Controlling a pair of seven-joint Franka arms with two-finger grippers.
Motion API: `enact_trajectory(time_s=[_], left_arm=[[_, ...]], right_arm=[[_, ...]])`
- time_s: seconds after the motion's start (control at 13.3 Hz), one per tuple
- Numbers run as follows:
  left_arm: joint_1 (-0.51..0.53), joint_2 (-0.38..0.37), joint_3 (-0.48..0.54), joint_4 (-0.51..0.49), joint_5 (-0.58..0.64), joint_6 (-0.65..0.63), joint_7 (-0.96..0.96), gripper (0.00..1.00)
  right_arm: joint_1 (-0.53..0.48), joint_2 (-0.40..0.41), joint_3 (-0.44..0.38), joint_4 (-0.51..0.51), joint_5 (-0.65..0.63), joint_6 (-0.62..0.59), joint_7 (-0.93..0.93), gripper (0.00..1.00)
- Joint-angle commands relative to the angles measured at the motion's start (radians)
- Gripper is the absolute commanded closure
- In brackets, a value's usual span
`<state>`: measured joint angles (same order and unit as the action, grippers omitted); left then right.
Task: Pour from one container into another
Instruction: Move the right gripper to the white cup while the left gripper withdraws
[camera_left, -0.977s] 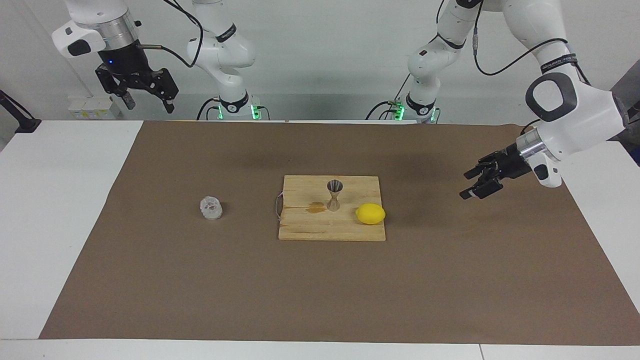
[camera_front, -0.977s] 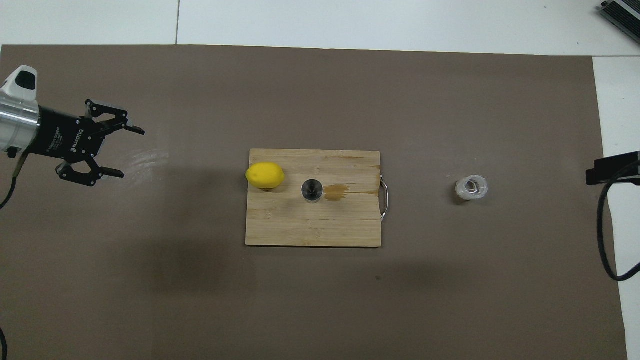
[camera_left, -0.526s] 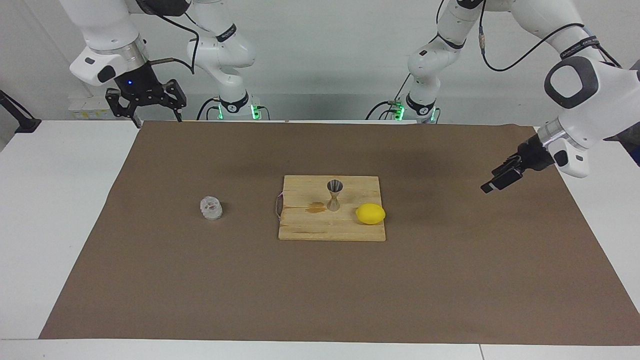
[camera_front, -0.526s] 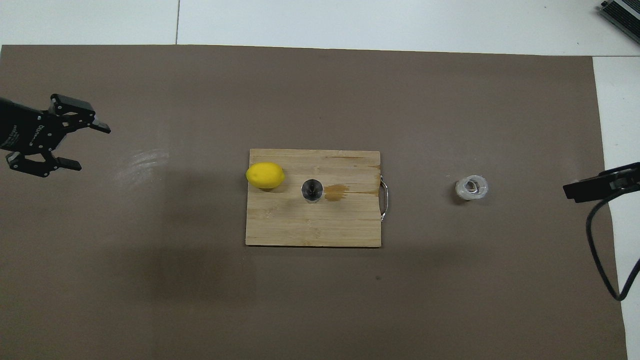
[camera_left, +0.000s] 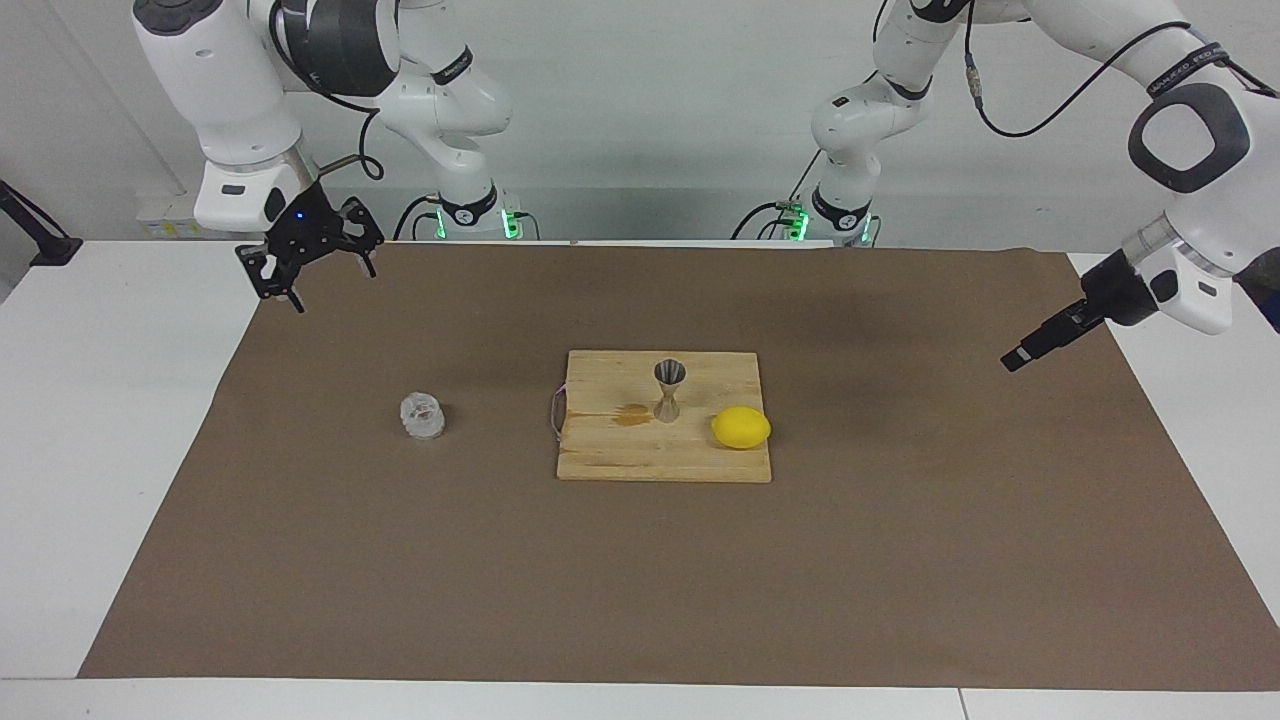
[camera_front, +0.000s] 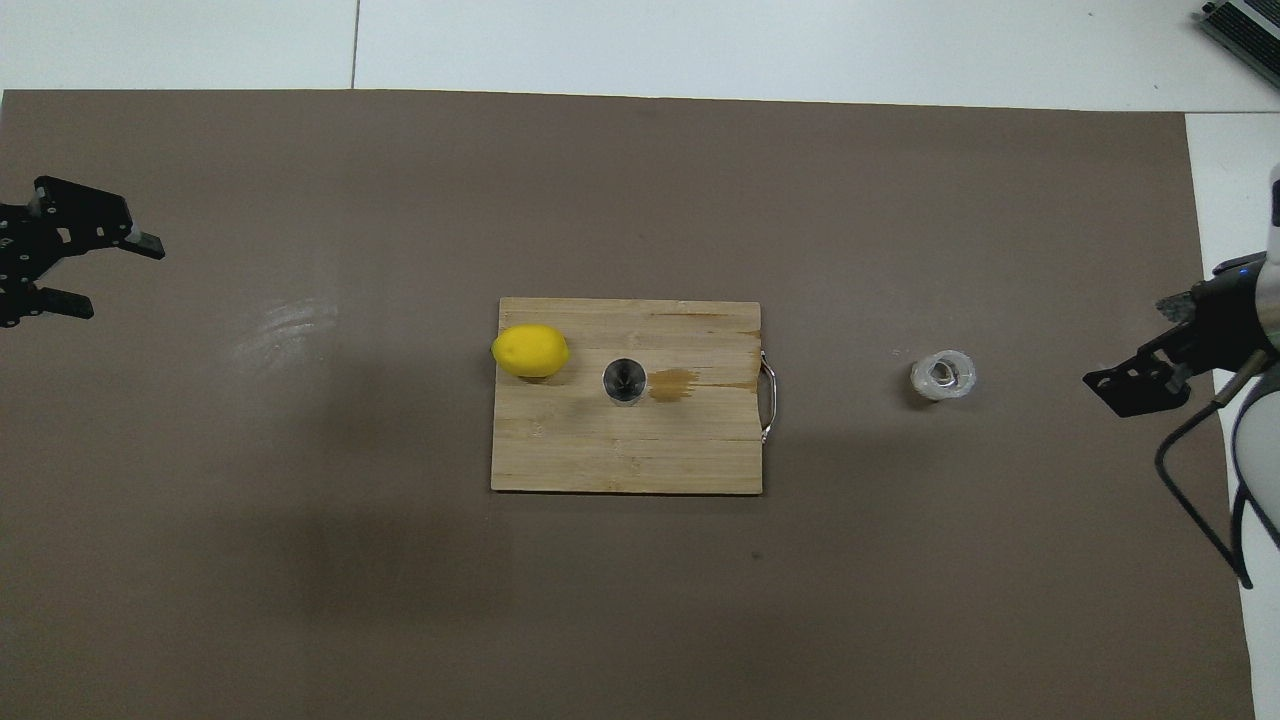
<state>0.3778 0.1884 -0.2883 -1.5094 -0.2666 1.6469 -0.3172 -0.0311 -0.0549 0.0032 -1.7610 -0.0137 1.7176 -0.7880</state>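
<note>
Next, the right gripper moves to the clear faceted glass cup's sides (camera_front: 941, 377) and closes there, while the cup stands past the board's metal handle.
The clear faceted glass cup (camera_left: 422, 416) (camera_front: 942, 375) stands on the brown mat, beside the board toward the right arm's end. The steel hourglass jigger (camera_left: 669, 390) (camera_front: 624, 381) stands upright on the wooden cutting board (camera_left: 660, 458) (camera_front: 620, 455). My right gripper (camera_left: 335, 290) (camera_front: 1135, 388) hangs open and empty over the mat's edge at its own end, well apart from the cup. My left gripper (camera_left: 1015, 360) (camera_front: 112, 276) is open and empty over the mat's edge at the left arm's end.
A yellow lemon (camera_left: 741, 428) (camera_front: 530, 351) lies on the board beside the jigger, toward the left arm's end. A brown wet stain (camera_left: 632, 414) marks the board beside the jigger. The board's metal handle (camera_front: 768, 395) faces the cup. White table (camera_left: 110, 420) surrounds the mat.
The right gripper has come down and turned over the mat's edge at its end. The left gripper has drawn back from the board toward its end. Both stayed open.
</note>
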Motion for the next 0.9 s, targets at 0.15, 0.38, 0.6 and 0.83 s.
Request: enact_trajectory(time_s=[0.15,0.38,0.6,0.83], left_arm=[[-0.175,-0.004,0.158,0.089,0.044,-0.035,0.097,0.0],[-0.302,-0.004,0.286,0.124,0.044,-0.022,0.223,0.0],[-0.419,-0.035,0.399,0.15,0.056,-0.045,0.332,0.0],[-0.405,-0.086,0.318,0.141,0.148,-0.142,0.382,0.0]], right_arm=[[-0.007,0.065,0.006,-0.021,0.038,0.06,-0.215,0.0],[-0.007,0.141,0.009,-0.021,0.067,0.088,-0.324,0.0],[0.011,0.185,0.009,-0.043,0.078,0.166,-0.454,0.0],[0.023,0.182,0.009,-0.138,0.08,0.278,-0.549,0.0]])
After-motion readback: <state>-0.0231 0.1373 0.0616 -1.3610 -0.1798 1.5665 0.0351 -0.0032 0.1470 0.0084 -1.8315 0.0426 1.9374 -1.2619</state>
